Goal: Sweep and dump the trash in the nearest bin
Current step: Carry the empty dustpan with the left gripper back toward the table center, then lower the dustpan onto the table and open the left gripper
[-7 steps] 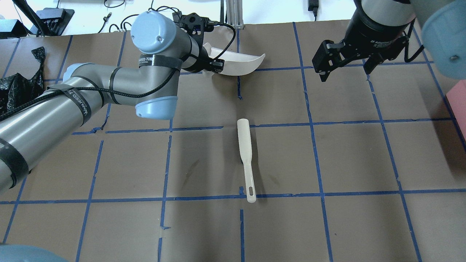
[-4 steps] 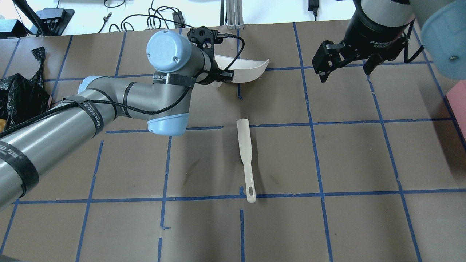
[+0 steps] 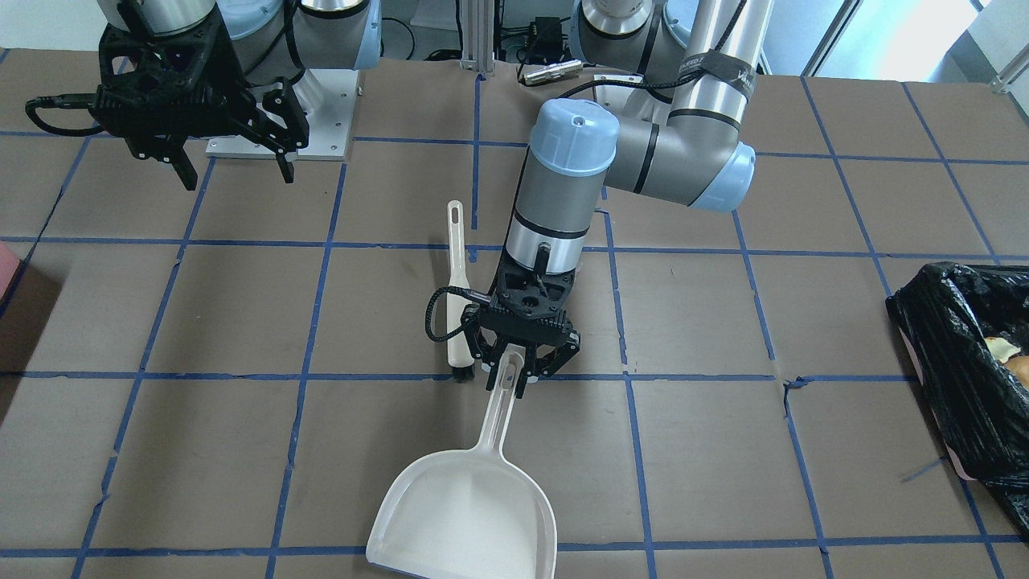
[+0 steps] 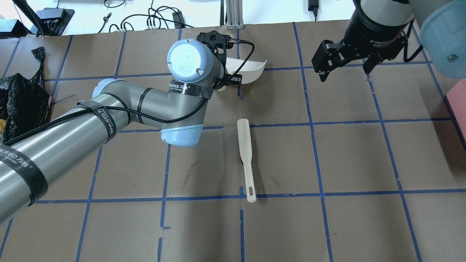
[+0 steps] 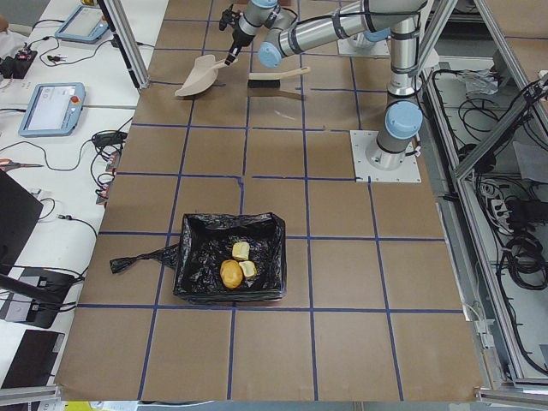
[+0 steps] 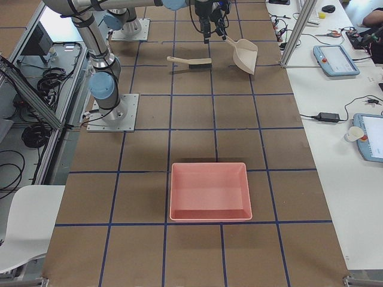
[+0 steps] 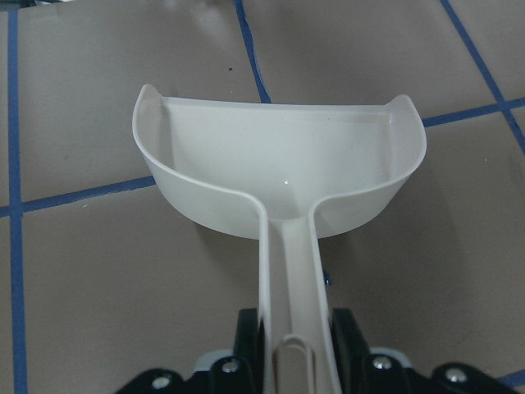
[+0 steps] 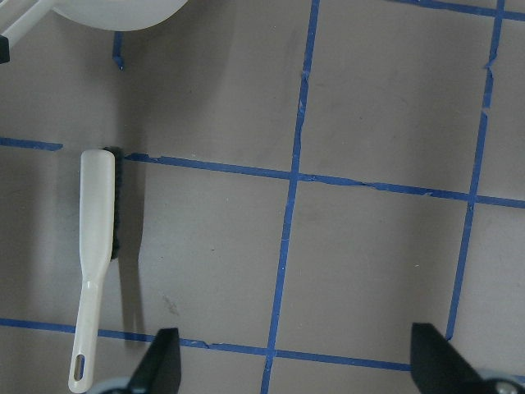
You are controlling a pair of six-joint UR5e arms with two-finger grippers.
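Observation:
The white dustpan, now low over the table's far middle, will be let go by my left gripper on the brown paper (image 3: 444, 473) (image 7: 297, 256) just past the white brush's bristles.
My left gripper (image 3: 510, 376) is shut on the handle of a white dustpan (image 3: 462, 515), which is empty and low over the table's far middle; it also shows in the left wrist view (image 7: 279, 172) and the overhead view (image 4: 251, 68). A white brush (image 4: 245, 153) lies flat on the table beside it. My right gripper (image 3: 233, 167) hangs open and empty above the table. The bin (image 5: 193, 257), lined with a black bag, holds the trash: a tan-orange piece (image 5: 230, 273) and two pale chunks (image 5: 241, 250).
A pink tray (image 6: 209, 167) stands at the table's end on my right. The bin's bag (image 4: 18, 91) shows at the overhead view's left edge. Brown paper with blue tape lines covers the table. Cables and tablets lie beyond the far edge.
My left arm has swung to the right with the dustpan, away from the bin. The brush and my right gripper have not moved.

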